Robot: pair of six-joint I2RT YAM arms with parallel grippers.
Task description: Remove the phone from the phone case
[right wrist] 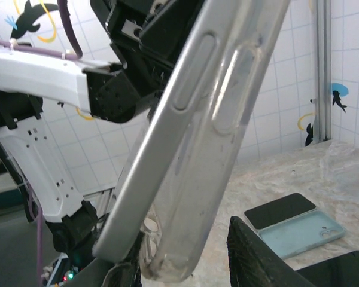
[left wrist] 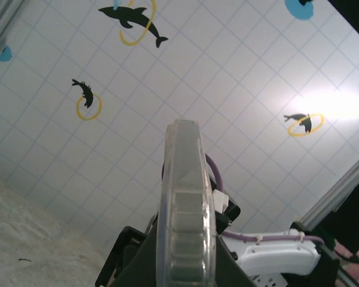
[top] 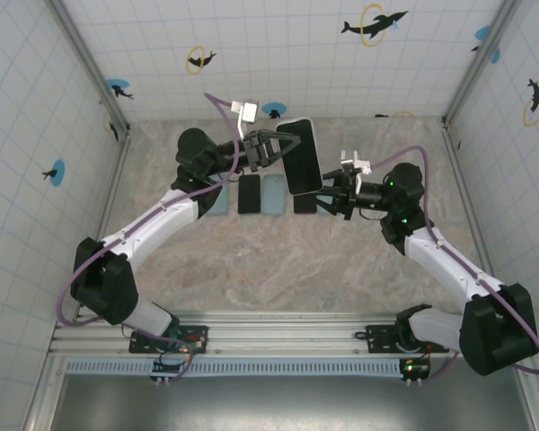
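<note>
I will back off because the clear case lies slanted across the open fingers of my right gripper, then turn square to the case and pinch its parted lower corner [right wrist: 172, 268].
A phone [top: 301, 153] in a clear phone case [left wrist: 184, 203] is held up above the table, upright and edge-on to both wrist cameras. My left gripper [top: 271, 148] is shut on it from the left, its dark fingers [left wrist: 122, 257] pressing either side of the case. In the right wrist view the phone's silver edge [right wrist: 167, 125] has parted from the clear case [right wrist: 227, 149] at the lower end. My right gripper [right wrist: 179, 266] stands open around that lower end. Its right finger [right wrist: 257, 257] is apart from the case; whether the left finger touches the phone is unclear.
On the table below lie a light blue case [top: 217, 199], a black phone [top: 249, 193], another light blue case [top: 274, 193] and a second black phone [top: 304, 205]. Tiled walls with dolphin stickers enclose the table on three sides.
</note>
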